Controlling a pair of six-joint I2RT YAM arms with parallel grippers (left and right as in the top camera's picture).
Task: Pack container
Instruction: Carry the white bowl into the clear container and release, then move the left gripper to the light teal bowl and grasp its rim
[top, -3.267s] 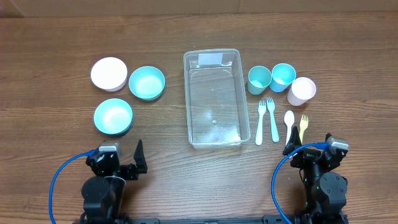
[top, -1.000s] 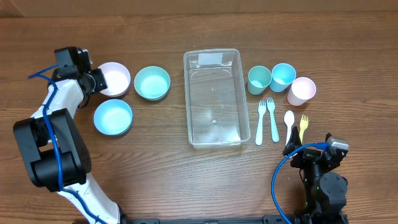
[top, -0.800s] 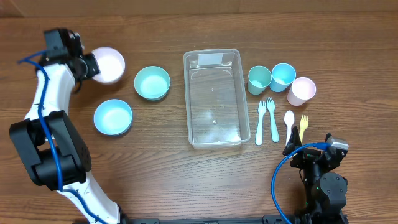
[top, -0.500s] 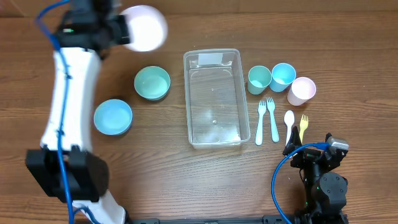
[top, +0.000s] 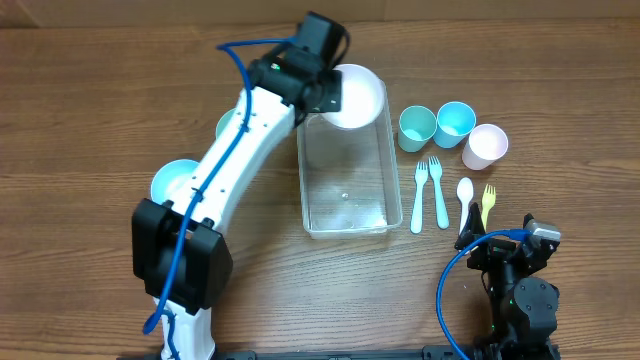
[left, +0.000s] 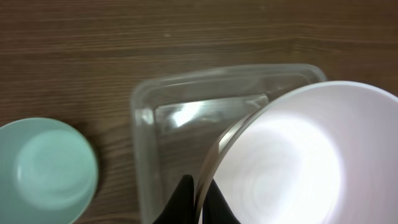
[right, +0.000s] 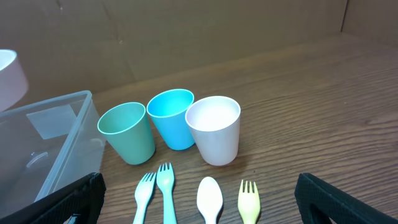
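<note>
The robot's left gripper needs to release the white bowl on the bottom of the clear container, midway across its far half (top: 351, 141).
The clear container (top: 345, 190) lies lengthwise in the middle of the table with nothing resting on its floor. My left gripper (top: 328, 92) is shut on the rim of a white bowl (top: 357, 96), which hangs over the container's far end. In the left wrist view the two black fingers (left: 184, 198) pinch the white bowl (left: 292, 162) by its edge, above the container's wall (left: 144, 130). My right gripper (top: 497, 232) rests open near the front right edge. Its fingers (right: 74, 199) frame the cutlery with nothing between them.
A teal bowl (left: 43, 168) sits left of the container, and a blue bowl (top: 170, 185) shows partly under my left arm. Right of the container stand a teal cup (right: 127, 132), a blue cup (right: 172, 117) and a white cup (right: 214, 127). Nearer lie two pale forks (top: 430, 193), a white spoon (top: 465, 192) and a yellow fork (top: 488, 200).
My left arm has swung right from the far left of the table, carrying the white bowl over the container's far end. The right arm has stayed still.
</note>
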